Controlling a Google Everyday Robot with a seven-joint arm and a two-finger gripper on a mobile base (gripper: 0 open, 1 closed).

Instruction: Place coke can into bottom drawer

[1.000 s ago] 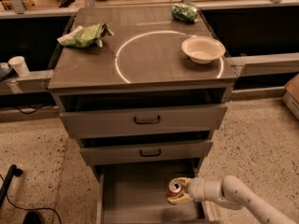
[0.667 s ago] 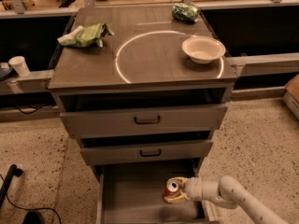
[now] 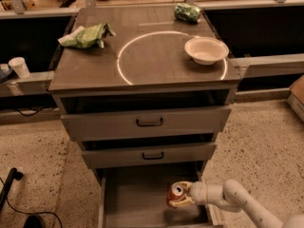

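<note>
The coke can will go down from my gripper onto the bottom of the grey drawer, close to the drawer's side (image 3: 187, 195) that is by my arm.
The coke can (image 3: 175, 195), red-orange with a silver top and pull tab, is held upright in my gripper (image 3: 182, 195) over the right side of the open bottom drawer (image 3: 135, 198). The drawer is pulled out, showing a flat grey floor. My white arm (image 3: 237, 202) reaches in from the lower right. The can casts a shadow on the drawer floor below it; I cannot tell whether it touches the floor.
Two upper drawers (image 3: 147, 122) with dark handles are slightly open. On the cabinet top sit a white bowl (image 3: 206, 50), a green chip bag (image 3: 86, 36) and a green packet (image 3: 187, 12). A paper cup (image 3: 19, 66) stands on the left ledge. A cable (image 3: 14, 194) lies on the floor at left.
The gripper with the can has shifted slightly left and a little lower over the drawer. Nothing else has moved.
</note>
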